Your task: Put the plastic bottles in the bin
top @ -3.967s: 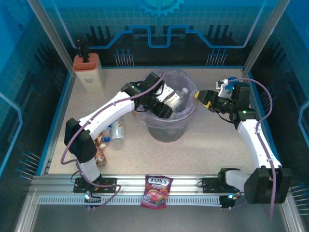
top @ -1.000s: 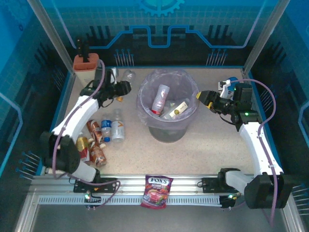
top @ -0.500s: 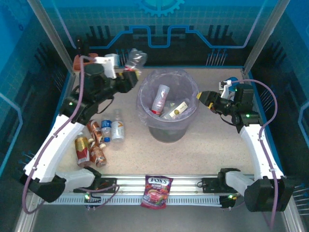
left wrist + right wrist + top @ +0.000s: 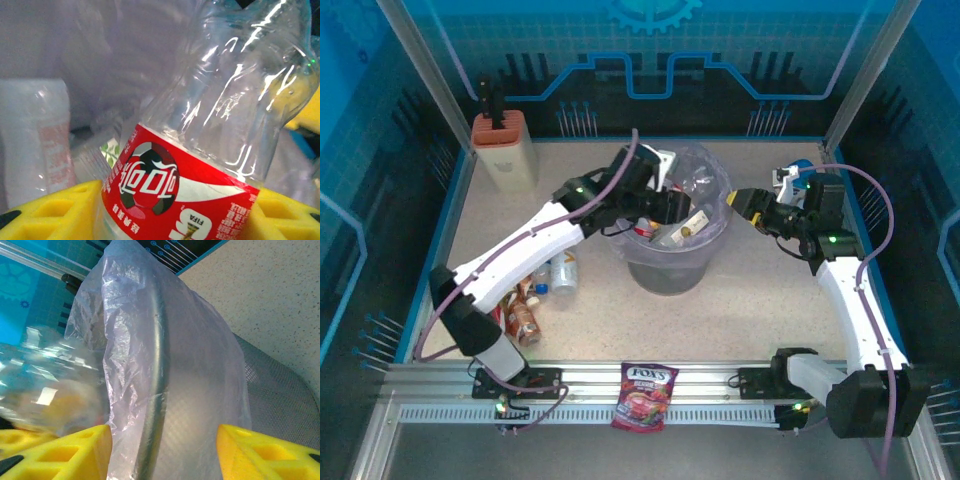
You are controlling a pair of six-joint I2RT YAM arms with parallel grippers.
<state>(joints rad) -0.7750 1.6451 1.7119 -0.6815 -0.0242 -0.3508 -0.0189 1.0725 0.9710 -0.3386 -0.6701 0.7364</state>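
Note:
Next, the left gripper releases the clear plastic bottle inside the bin (image 4: pixel 633 236), beside the pale-labeled bottle. The clear bottle now hangs above the bin's inside.
The bin (image 4: pixel 670 272) is a grey bucket with a purplish bag, standing mid-table. My left gripper (image 4: pixel 665 205) reaches over its mouth, shut on a clear plastic bottle (image 4: pixel 200 150) with a red label. That bottle (image 4: pixel 696 184) hangs above the bin's inside, pinched between yellow fingers (image 4: pixel 55 212). Another bottle (image 4: pixel 685 230) lies inside the bin. Several more bottles (image 4: pixel 563 272) lie on the table to the left, partly hidden under the left arm. My right gripper (image 4: pixel 740 200) is open at the bin's right rim (image 4: pixel 157 365), which runs between its spread fingers (image 4: pixel 65 450).
A beige block with an orange top (image 4: pixel 505 150) stands at the back left. A blue object sits behind the right gripper. A red FOX'S bag (image 4: pixel 645 395) lies on the front rail. Blue walls enclose the table.
My left arm has swung from the back left, where it held the bottle high, to over the bin's mouth. The right arm has stayed at the rim.

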